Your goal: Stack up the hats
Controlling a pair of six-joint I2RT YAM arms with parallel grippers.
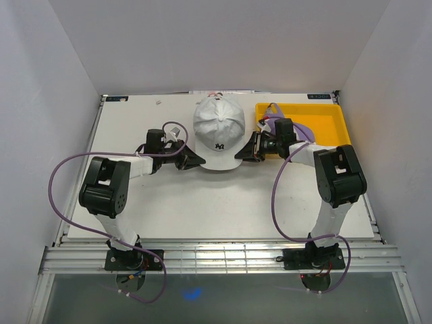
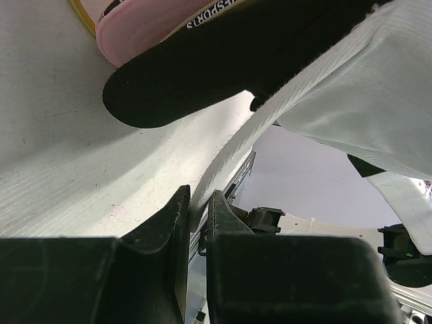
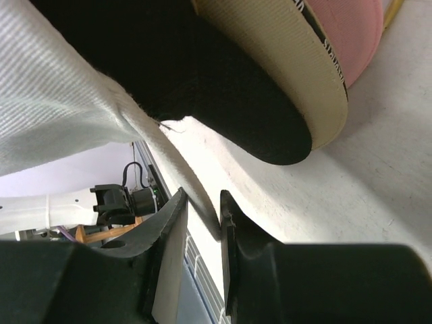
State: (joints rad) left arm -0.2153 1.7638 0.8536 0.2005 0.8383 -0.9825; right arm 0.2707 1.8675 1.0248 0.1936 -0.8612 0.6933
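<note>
My left gripper needs to let go of the white hat on top of the black hat (image 1: 225,129), with the pink hat underneath.
The white hat (image 1: 219,128) sits mid-table at the back, over the black hat (image 2: 202,74) and the pink hat (image 2: 142,27); a sliver of pink shows behind it (image 1: 216,94). My left gripper (image 1: 194,160) is shut on the left side of the white brim (image 2: 223,169), which runs between its fingers (image 2: 198,210). My right gripper (image 1: 243,154) is closed around the right side of the brim (image 3: 202,209). The black hat (image 3: 223,88) and pink hat (image 3: 354,34) show beneath in the right wrist view. The purple hat (image 1: 304,128) lies in the yellow tray, mostly hidden by my right arm.
The yellow tray (image 1: 327,118) lies at the back right, just beyond my right wrist. White walls close in the table on three sides.
</note>
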